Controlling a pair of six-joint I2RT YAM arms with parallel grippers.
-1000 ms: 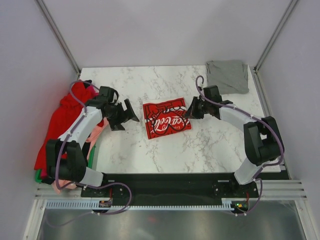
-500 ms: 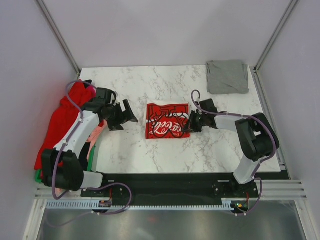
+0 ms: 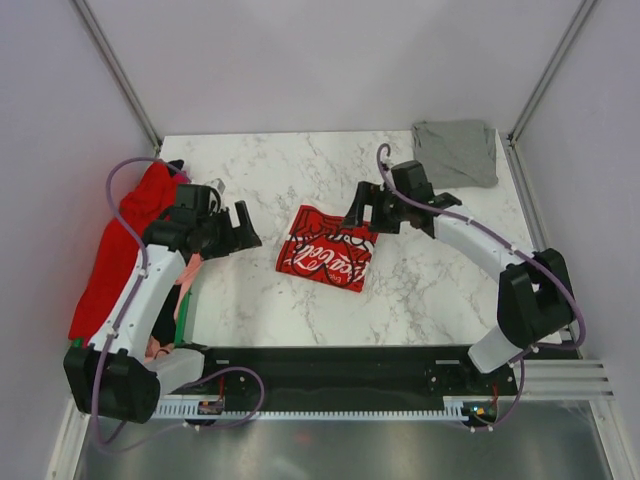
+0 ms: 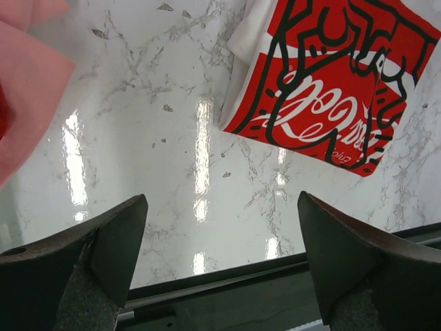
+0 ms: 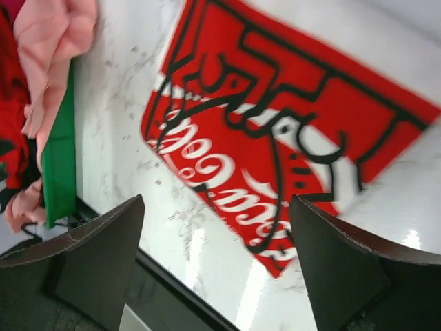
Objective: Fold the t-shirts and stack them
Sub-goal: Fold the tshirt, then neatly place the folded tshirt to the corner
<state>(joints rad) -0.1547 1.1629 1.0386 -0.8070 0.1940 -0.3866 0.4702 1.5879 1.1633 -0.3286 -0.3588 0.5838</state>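
Observation:
The side edge (image 3: 375, 243) (image 5: 383, 165) of the red Coca-Cola t-shirt, near its far corner on the side away from the heap, will be gripped by my right gripper.
The folded red Coca-Cola t-shirt (image 3: 327, 256) lies flat on the marble table (image 3: 290, 165), turned a little askew. My right gripper (image 3: 362, 214) hovers open just above its far right corner, touching nothing. In the right wrist view the shirt (image 5: 289, 131) fills the space beyond the open gripper (image 5: 217, 255). My left gripper (image 3: 238, 231) stands open to the left of the shirt, apart from it. The left wrist view has the shirt (image 4: 324, 76) at upper right, past the open gripper (image 4: 220, 262). A folded grey t-shirt (image 3: 456, 152) rests at the back right corner.
A heap of unfolded shirts lies in a green bin at the table's left: red (image 3: 120, 250), pink (image 3: 186, 278) and black (image 3: 76, 350). Pink cloth (image 4: 27, 83) shows at the left of the left wrist view. The black base rail (image 3: 330, 360) runs along the near edge.
My right gripper has opened, released the Coca-Cola shirt and lifted back away from it. The shirt has slid nearer and turned askew. My left gripper drifted slightly left.

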